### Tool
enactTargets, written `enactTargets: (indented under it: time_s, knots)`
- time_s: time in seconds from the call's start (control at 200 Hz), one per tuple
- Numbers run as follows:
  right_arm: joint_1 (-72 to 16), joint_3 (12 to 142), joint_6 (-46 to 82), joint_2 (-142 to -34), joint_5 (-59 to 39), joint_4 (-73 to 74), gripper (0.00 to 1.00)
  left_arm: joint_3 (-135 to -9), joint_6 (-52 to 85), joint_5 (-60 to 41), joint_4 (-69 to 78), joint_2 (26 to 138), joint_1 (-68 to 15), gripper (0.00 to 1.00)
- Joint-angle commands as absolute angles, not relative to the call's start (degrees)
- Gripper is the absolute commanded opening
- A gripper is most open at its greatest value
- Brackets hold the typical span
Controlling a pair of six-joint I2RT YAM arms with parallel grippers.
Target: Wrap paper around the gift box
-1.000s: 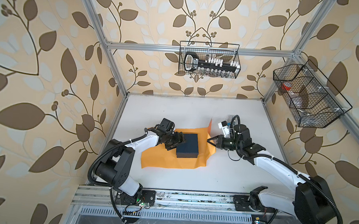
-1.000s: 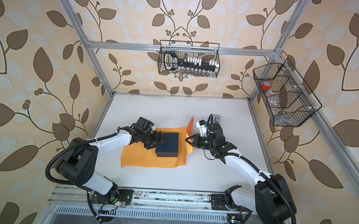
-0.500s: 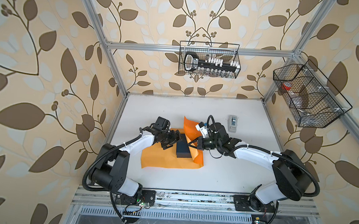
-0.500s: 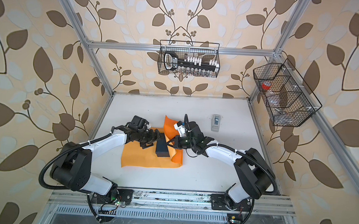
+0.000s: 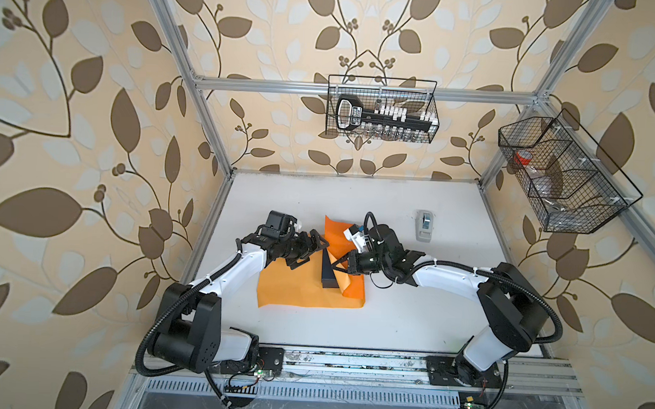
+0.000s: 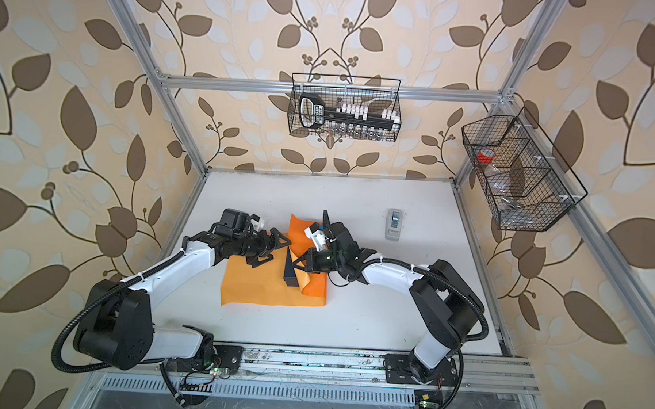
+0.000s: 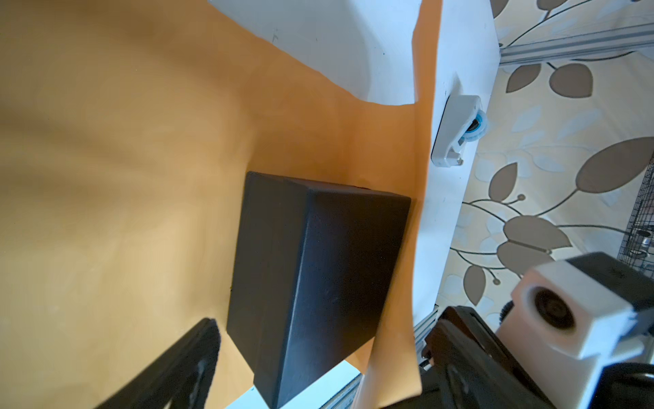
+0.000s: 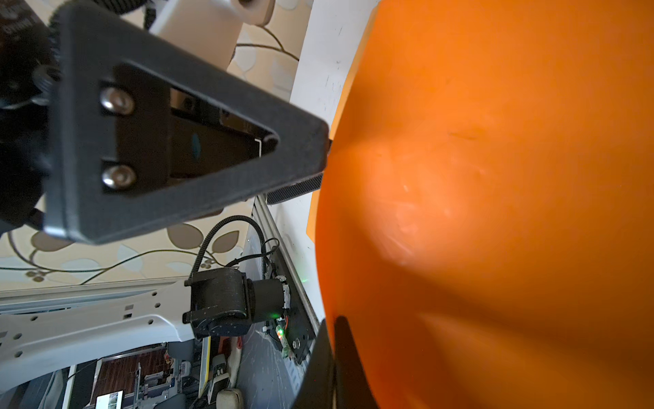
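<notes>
Next, I release the raised flap's edge from my right gripper along the black gift box's edge beside my left gripper [image 5: 321, 267].
The black gift box [image 5: 327, 275] [image 6: 289, 274] [image 7: 318, 269] rests on the orange paper [image 5: 295, 291] [image 6: 257, 289] [image 7: 124, 177]. The paper's right side is lifted and leans over the box, hiding most of the box's top in both top views. My right gripper [image 5: 341, 265] [image 6: 301, 263] [image 8: 332, 361] is shut on that raised flap's edge; the paper [image 8: 495, 212] fills the right half of its wrist view. My left gripper [image 5: 311, 252] [image 6: 272, 252] [image 7: 329, 318] stands open just left of the box, one finger [image 7: 177, 368] on each side, touching nothing.
A grey-white tape dispenser [image 5: 424, 225] [image 6: 394, 224] [image 7: 456, 131] lies on the white table behind the right arm. A wire basket [image 5: 381, 114] hangs on the back wall and another wire basket [image 5: 562, 177] on the right wall. The aluminium rail runs along the front edge.
My right gripper has swung left, carrying the paper's right flap up and over the box. My left gripper has opened wider beside the box. The tape dispenser has come into view.
</notes>
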State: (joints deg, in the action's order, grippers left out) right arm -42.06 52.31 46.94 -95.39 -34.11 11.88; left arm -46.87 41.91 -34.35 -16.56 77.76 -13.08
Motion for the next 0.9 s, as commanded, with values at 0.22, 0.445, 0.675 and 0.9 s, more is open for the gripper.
enactTargets:
  time_s: [0.22,0.445,0.675,0.9]
  knots:
    - [-43.66,53.96,48.27,-97.68,-34.63,13.61,0.00,-46.26,42.08,-38.44,-12.92,81.53,-13.95,0.85]
    - [-44.72,54.98,48.84,-99.31,-34.72,14.28,0.00,-45.57,43.66,-39.10,-10.32,84.06,-14.61,0.67]
    - [-45.00,55.37,49.24,-100.44,-34.72,15.02,0.00,-45.54,43.95,-40.03,-9.67,85.28,-14.68,0.52]
    - [-45.00,55.55,49.31,-100.55,-34.83,15.12,0.05,-44.47,44.23,-39.95,-8.96,86.56,-14.68,0.43]
